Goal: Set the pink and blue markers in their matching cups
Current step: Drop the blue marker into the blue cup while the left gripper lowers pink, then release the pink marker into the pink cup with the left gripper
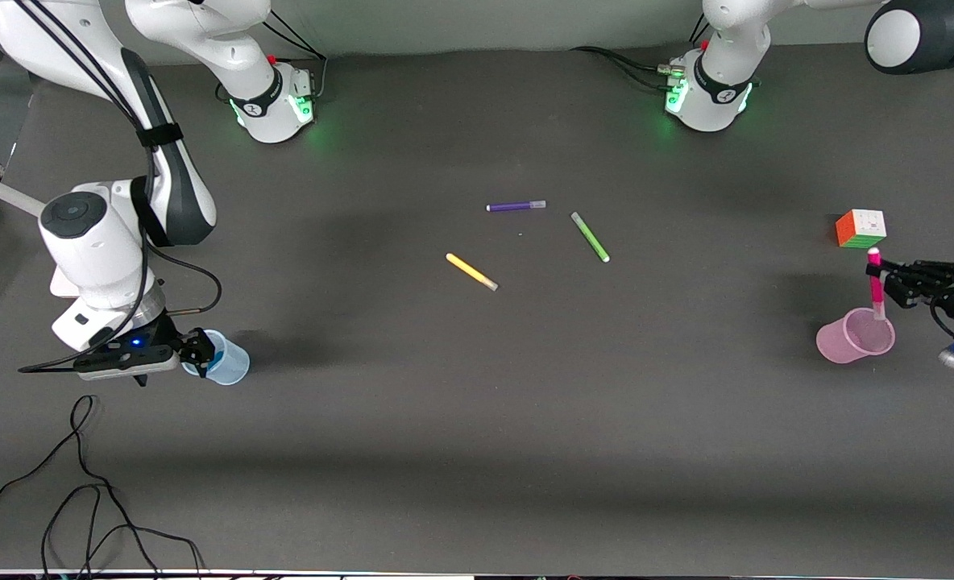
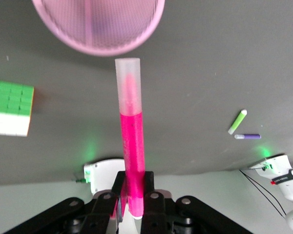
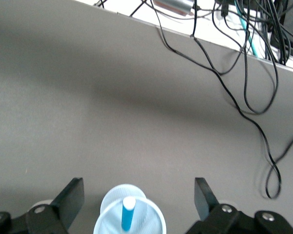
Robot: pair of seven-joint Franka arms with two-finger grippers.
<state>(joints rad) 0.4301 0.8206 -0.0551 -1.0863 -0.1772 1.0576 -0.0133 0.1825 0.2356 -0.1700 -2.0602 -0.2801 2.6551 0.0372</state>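
My left gripper needs to let go of the pink marker inside the pale pink cup (image 1: pixel 853 330) (image 2: pixel 105 24), so that it is leaning against the cup's rim. The marker is now held upright over that cup.
My left gripper (image 1: pixel 888 283) is shut on the pink marker (image 1: pixel 876 282) and holds it upright over the pale pink cup (image 1: pixel 852 337) at the left arm's end of the table. In the left wrist view the marker (image 2: pixel 129 122) points its capped end at the cup's rim (image 2: pixel 97 46), and the fingers (image 2: pixel 149 183) clamp its other end. My right gripper (image 1: pixel 197 353) is open beside the pale blue cup (image 1: pixel 229 364). In the right wrist view the blue marker (image 3: pixel 128 214) stands inside that cup (image 3: pixel 151 222), between the spread fingers (image 3: pixel 73 195).
Purple (image 1: pixel 516 206), green (image 1: pixel 590 236) and yellow (image 1: pixel 471 271) markers lie mid-table. A colour cube (image 1: pixel 860 228) stands just farther from the front camera than the pink cup. Black cables (image 1: pixel 82 483) trail on the table nearer to the front camera than the blue cup.
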